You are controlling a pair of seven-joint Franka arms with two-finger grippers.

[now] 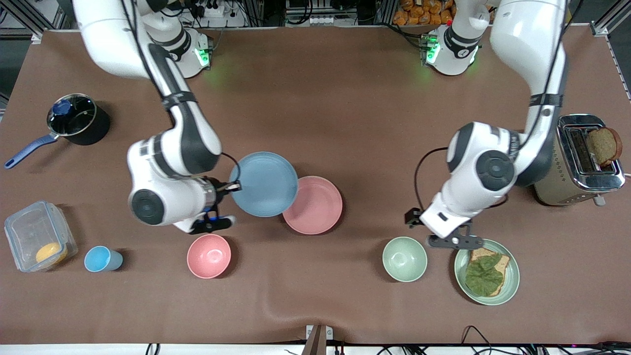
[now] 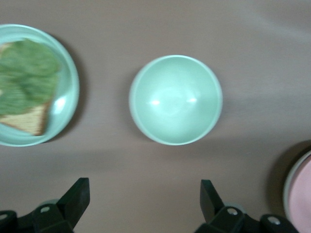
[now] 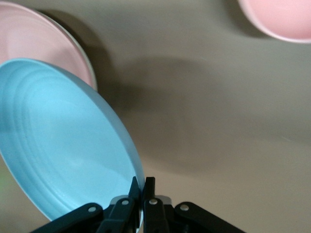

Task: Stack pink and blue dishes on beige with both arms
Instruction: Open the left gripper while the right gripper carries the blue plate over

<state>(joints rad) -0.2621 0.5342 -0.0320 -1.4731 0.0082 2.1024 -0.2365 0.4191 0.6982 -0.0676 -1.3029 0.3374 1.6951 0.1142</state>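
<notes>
My right gripper has the light blue plate. It will let go of it squarely on top of the pink plate [image 1: 311, 204] [image 3: 23, 54] near the middle of the table.
My right gripper [image 1: 235, 186] [image 3: 144, 182] is shut on the rim of the light blue plate [image 1: 263, 184] [image 3: 63, 141]. It holds the plate tilted in the air, with the plate's edge over part of the pink plate [image 1: 318, 207] [image 3: 39, 43]. The pink plate lies flat near the table's middle, and a sliver of it shows in the left wrist view [image 2: 301, 199]. A thin pale edge shows under its rim in the wrist views; otherwise the beige plate is hidden. My left gripper [image 1: 456, 241] [image 2: 144, 187] hangs open and holds nothing, over the table beside the green bowl.
A green bowl [image 1: 404, 259] [image 2: 175, 99] and a green plate [image 1: 512, 281] [image 2: 68, 97] with bread and a leaf lie under the left arm. A pink bowl [image 1: 209, 256] [image 3: 279, 17], blue cup [image 1: 101, 259], plastic container [image 1: 37, 241], pot [image 1: 76, 118] and toaster [image 1: 581, 158] stand around.
</notes>
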